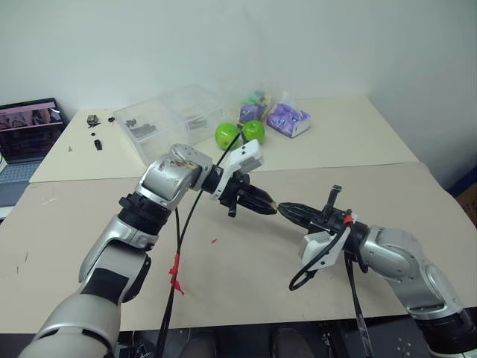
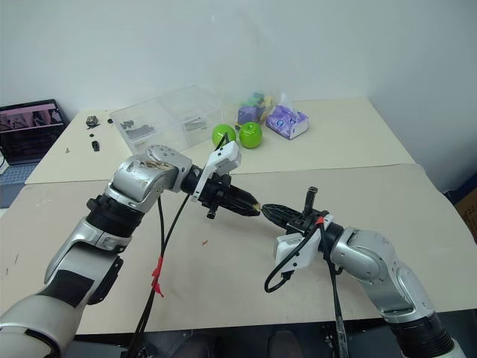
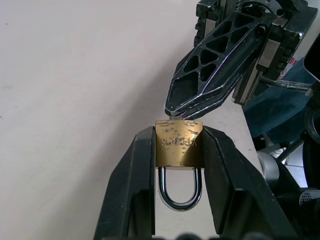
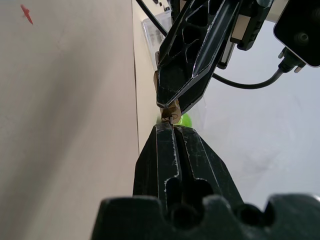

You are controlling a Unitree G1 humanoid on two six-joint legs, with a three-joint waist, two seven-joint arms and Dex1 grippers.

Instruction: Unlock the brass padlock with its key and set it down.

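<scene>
I will let go of the key with my right gripper and take over the brass padlock's body point(image 3: 179, 144) with it, because the shackle sits inside my left gripper's fingers, toward the wrist.
The brass padlock point(image 3: 178, 142) is clamped between the two black fingers of my left gripper point(image 3: 178, 131), body toward the tips and silvery shackle point(image 3: 180, 192) toward the wrist. Both are held in the air over the middle of the table point(image 1: 246, 261). My right gripper point(image 1: 284, 208) comes in from the right with its fingers pressed flat together. Its tips point(image 3: 176, 111) touch the padlock's end face. A small sliver of the key point(image 4: 169, 117) pokes out of those tips; the rest is hidden between the pads.
Two green apples point(image 1: 240, 133) sit at the back centre beside a clear plastic box point(image 1: 171, 119) and purple packets point(image 1: 287, 118). A laptop point(image 1: 30, 130) stands at the far left. Black cables point(image 1: 182, 231) hang under both arms.
</scene>
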